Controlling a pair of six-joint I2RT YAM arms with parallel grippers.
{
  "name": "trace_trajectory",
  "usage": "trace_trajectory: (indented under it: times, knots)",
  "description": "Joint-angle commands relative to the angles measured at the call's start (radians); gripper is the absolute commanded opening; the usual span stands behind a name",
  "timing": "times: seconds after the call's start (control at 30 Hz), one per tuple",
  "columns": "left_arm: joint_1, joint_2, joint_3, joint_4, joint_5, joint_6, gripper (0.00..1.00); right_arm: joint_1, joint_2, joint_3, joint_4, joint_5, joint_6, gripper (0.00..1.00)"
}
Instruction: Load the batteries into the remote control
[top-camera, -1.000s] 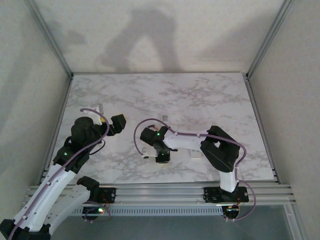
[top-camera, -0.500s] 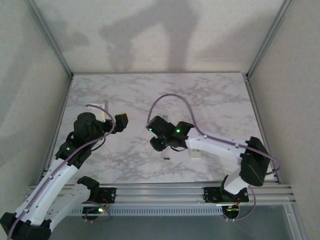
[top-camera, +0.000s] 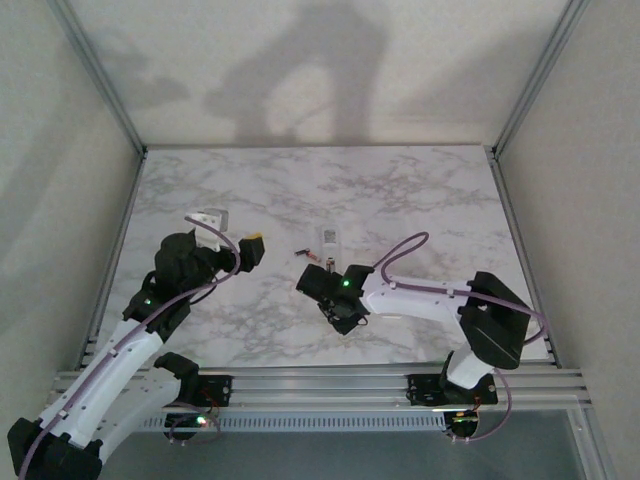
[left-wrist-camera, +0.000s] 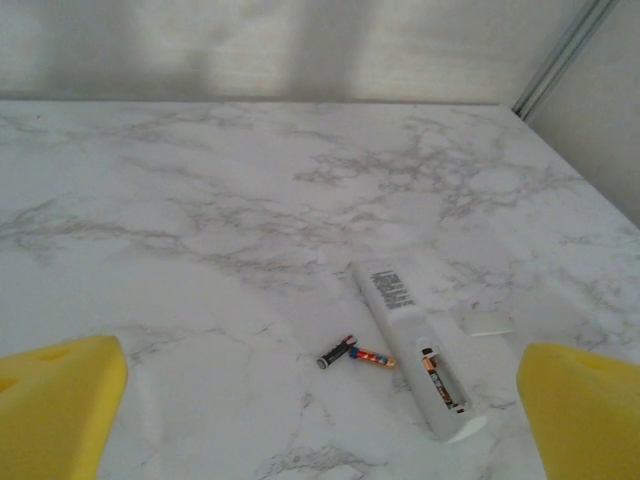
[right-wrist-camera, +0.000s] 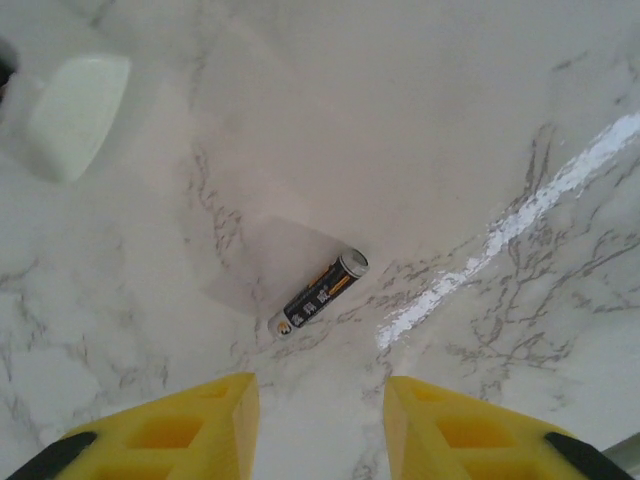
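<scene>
The dark battery slants ahead of my right gripper's fingers, so next I turn in line and pinch its copper end (right-wrist-camera: 281, 326), flat end leading into the bay.
A white remote control (left-wrist-camera: 408, 340) lies back-up on the marble, its battery bay (left-wrist-camera: 441, 376) open with one battery in it. Two loose batteries (left-wrist-camera: 355, 354) lie end to end just left of it. From above the remote (top-camera: 328, 236) and those batteries (top-camera: 308, 253) sit mid-table. My left gripper (left-wrist-camera: 320, 420) (top-camera: 250, 245) hovers open and empty, short of them. Another dark battery (right-wrist-camera: 322, 292) lies on the table ahead of my right gripper (right-wrist-camera: 320, 430) (top-camera: 335, 310), which is open low over the marble with nothing between its fingers.
A small flat white cover (left-wrist-camera: 487, 322) lies right of the remote. A rounded white end of some object (right-wrist-camera: 75, 110) shows beyond the right gripper. A faint grey shadow (right-wrist-camera: 262, 262) lies beside that battery. Metal frame posts (top-camera: 520, 100) bound the table's sides.
The right arm swung out and stretched, then dropped its gripper low near the table's front centre, jaws widening. The left gripper moved slightly right. The remote and batteries are now uncovered.
</scene>
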Motion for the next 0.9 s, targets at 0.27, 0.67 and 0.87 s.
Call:
trace_trajectory:
  times: [0.27,0.67,0.87]
  knots:
    - [0.008,-0.009,-0.001,0.034,0.063,0.004,0.99,0.007,0.132,0.014,0.071,0.003,0.288,0.41]
    - [0.009,-0.001,-0.002,0.027,0.082,0.012,1.0,0.007,0.198,0.044,0.06,-0.007,0.288,0.33]
    - [0.008,0.007,0.0,0.018,0.075,0.014,1.0,0.006,0.185,0.027,0.038,0.021,0.264,0.2]
